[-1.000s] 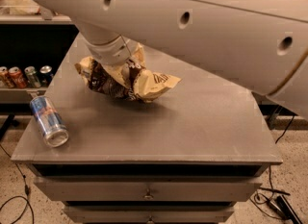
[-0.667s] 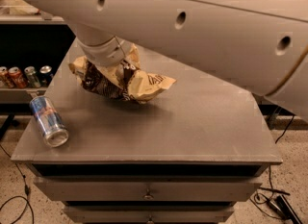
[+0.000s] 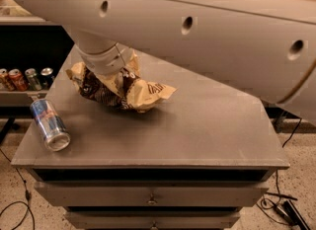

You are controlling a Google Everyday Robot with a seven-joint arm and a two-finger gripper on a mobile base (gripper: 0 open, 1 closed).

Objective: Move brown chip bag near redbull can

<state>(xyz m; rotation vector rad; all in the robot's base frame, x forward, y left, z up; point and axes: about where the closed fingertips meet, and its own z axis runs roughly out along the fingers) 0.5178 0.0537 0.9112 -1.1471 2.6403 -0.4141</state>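
Note:
Next, my gripper releases the brown chip bag, now at the table's back, on the grey table top, setting it beside the redbull can (image 3: 125, 94) and slightly farther back.
The brown chip bag (image 3: 123, 90) is crumpled, dark brown with cream-yellow ends, at the back left of the grey table top (image 3: 197, 130). My gripper (image 3: 114, 78) comes down from the big white arm onto the bag's middle and is shut on it; the wrist hides most of the fingers. The redbull can (image 3: 49, 124), blue and silver, lies on its side near the table's front left corner. It lies a short way to the left of the bag and nearer the front edge, apart from it.
The white arm (image 3: 207, 31) spans the top of the view and hides the table's back. A row of small cans (image 3: 24, 78) stands on a dark shelf to the left. Drawers (image 3: 150, 199) lie below the table top. Cables (image 3: 281, 207) lie on the floor.
My gripper and the chip bag have shifted a little to the left and toward the front, closer to the redbull can. The can has not moved.

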